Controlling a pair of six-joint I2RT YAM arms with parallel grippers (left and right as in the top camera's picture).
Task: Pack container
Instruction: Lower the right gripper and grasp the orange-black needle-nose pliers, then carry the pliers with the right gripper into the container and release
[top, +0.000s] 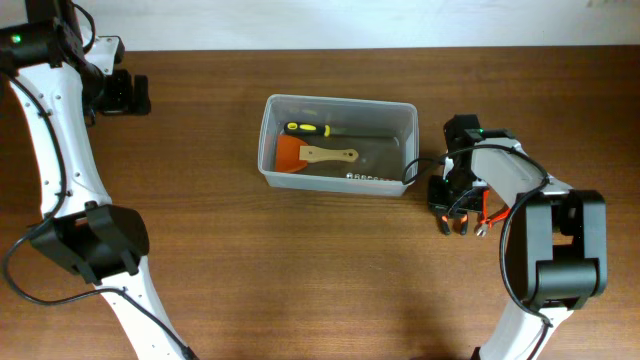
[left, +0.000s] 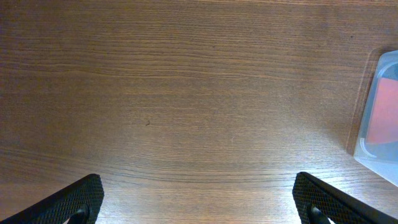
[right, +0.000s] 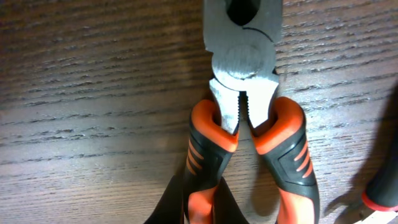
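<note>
The pliers, still lying on the wood, will be released by my right gripper, which is to set them down between the scraper's wooden handle and the container's near side (top: 305, 172).
The clear plastic container (top: 266, 150) stands mid-table. It holds a yellow-and-black screwdriver (top: 305, 129), an orange scraper with a wooden handle (top: 325, 155) and a row of small metal bits (top: 370, 178). Its corner shows in the left wrist view (left: 379, 124). My right gripper (top: 452, 215) is right of the container, low on the table. In the right wrist view its fingers (right: 202, 202) are closed around the left handle of orange-and-black pliers (right: 242, 62) lying on the wood. My left gripper (top: 135, 95) is open and empty at the far left (left: 199, 193).
Another red-handled tool (top: 485, 215) lies just right of the pliers, and its tip shows in the right wrist view (right: 379, 196). The brown wooden table (top: 300, 280) runs to a white wall at the back.
</note>
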